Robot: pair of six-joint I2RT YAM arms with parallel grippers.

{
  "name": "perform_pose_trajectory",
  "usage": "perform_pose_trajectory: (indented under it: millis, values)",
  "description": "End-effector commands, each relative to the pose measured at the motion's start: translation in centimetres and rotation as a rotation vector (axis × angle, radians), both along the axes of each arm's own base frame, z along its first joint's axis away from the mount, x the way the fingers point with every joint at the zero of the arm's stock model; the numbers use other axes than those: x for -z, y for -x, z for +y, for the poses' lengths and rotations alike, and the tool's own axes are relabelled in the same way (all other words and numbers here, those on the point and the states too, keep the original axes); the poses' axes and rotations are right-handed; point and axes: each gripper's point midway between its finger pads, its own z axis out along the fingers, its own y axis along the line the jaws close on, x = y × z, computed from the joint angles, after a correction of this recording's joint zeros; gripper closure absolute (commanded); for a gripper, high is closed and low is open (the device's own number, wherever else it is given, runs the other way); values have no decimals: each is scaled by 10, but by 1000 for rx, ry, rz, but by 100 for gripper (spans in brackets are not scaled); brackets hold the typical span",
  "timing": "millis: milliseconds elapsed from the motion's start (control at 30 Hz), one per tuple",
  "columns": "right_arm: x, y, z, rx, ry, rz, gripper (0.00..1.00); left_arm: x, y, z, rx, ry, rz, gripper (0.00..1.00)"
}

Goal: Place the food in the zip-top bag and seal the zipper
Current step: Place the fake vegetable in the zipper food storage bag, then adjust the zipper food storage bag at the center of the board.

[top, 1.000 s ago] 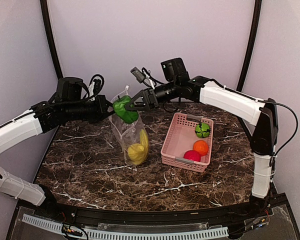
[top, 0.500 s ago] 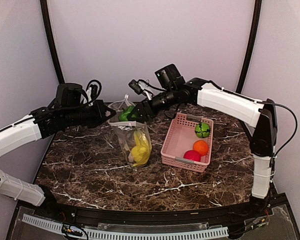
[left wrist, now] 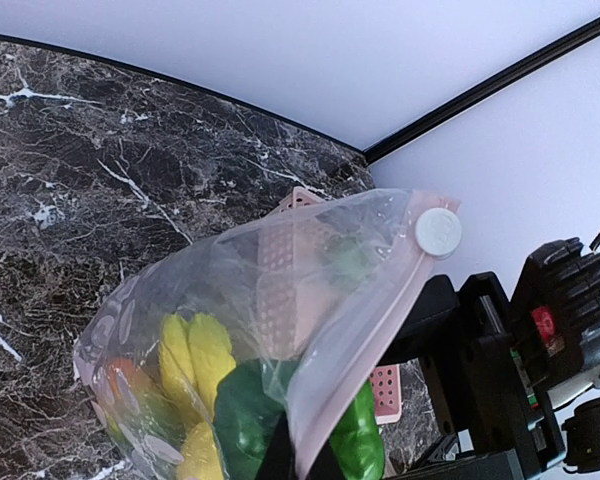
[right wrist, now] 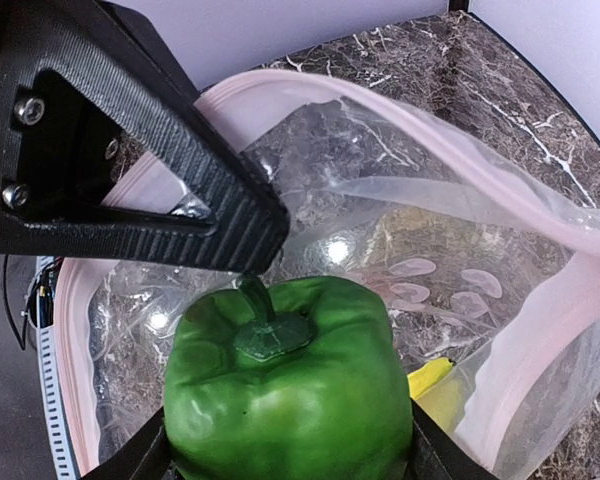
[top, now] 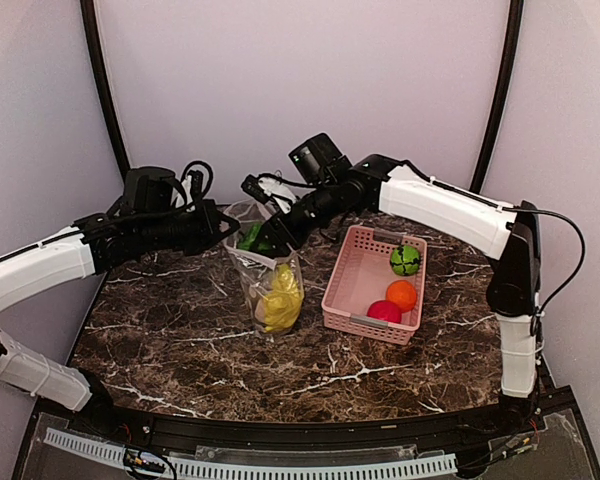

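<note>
My right gripper will let go of the green pepper, as it fills the bag's opening high above the yellow food, and then pinch the bag's edge [right wrist: 538, 345] and lift the bag.
The zip-top bag [top: 270, 285] hangs upright over the table with yellow food [top: 278, 300] at its bottom. My left gripper [top: 223, 228] is shut on the bag's mouth edge, pinching the pinkish zipper [left wrist: 370, 340] between its jaws [left wrist: 302, 462]. My right gripper [top: 267, 237] is shut on a green pepper [right wrist: 290, 390] and holds it in the open mouth. The zipper [right wrist: 430, 140] rings the pepper in the right wrist view, and a yellow banana tip [right wrist: 430, 378] shows below. The left wrist view has the pepper [left wrist: 240, 420] behind the bag wall.
A pink lattice basket [top: 375, 325] stands right of the bag. It holds a green ball [top: 405, 260], an orange [top: 402, 294] and a red-pink ball [top: 384, 312]. The left gripper's black finger [right wrist: 150, 190] fills the upper left of the right wrist view.
My right gripper has carried the green pepper down, from above the bag into its mouth. The left arm has shifted a little right with the bag's edge.
</note>
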Motion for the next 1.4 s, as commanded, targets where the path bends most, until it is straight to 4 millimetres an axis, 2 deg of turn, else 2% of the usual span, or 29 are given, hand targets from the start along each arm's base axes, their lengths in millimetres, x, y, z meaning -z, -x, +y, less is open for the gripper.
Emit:
perform_pose_trajectory:
  millis: [0, 133, 267, 367, 433, 533, 567, 700, 767, 967, 1267, 1367]
  values:
    - [-15, -5, -6, 17, 25, -99, 36, -18, -4, -2, -7, 19, -50, 99]
    - [-32, 10, -6, -50, -22, -84, 22, -16, -7, -5, -2, 24, -52, 99]
    - [-66, 19, -12, -73, -81, -123, 12, -11, -8, -8, 6, 16, -44, 99]
    - [-83, 5, -25, 21, -75, -197, 13, -4, -7, -4, -2, -5, -40, 99]
    - [-86, -9, -33, 86, -62, -235, 18, -2, -6, -3, -2, -11, -37, 99]
    - [-79, -28, -41, 150, -22, -278, 29, -1, -5, -4, 4, -12, -36, 99]
    - [-75, -32, -41, 153, -12, -286, 36, -1, -5, -4, 5, -11, -36, 99]
    - [-65, -38, -38, 135, 7, -291, 59, -2, -4, -5, 14, -3, -36, 99]
    - [-59, -42, -36, 134, 18, -290, 67, -3, -4, -6, 18, -2, -37, 99]
    - [-42, -45, -29, 113, 38, -258, 72, -5, -2, -5, 22, -3, -44, 99]
    - [-20, -54, -26, 115, 74, -238, 70, -4, 0, -3, 21, -4, -42, 99]
    - [-17, -55, -26, 110, 76, -231, 76, -4, 1, -2, 22, -6, -40, 99]
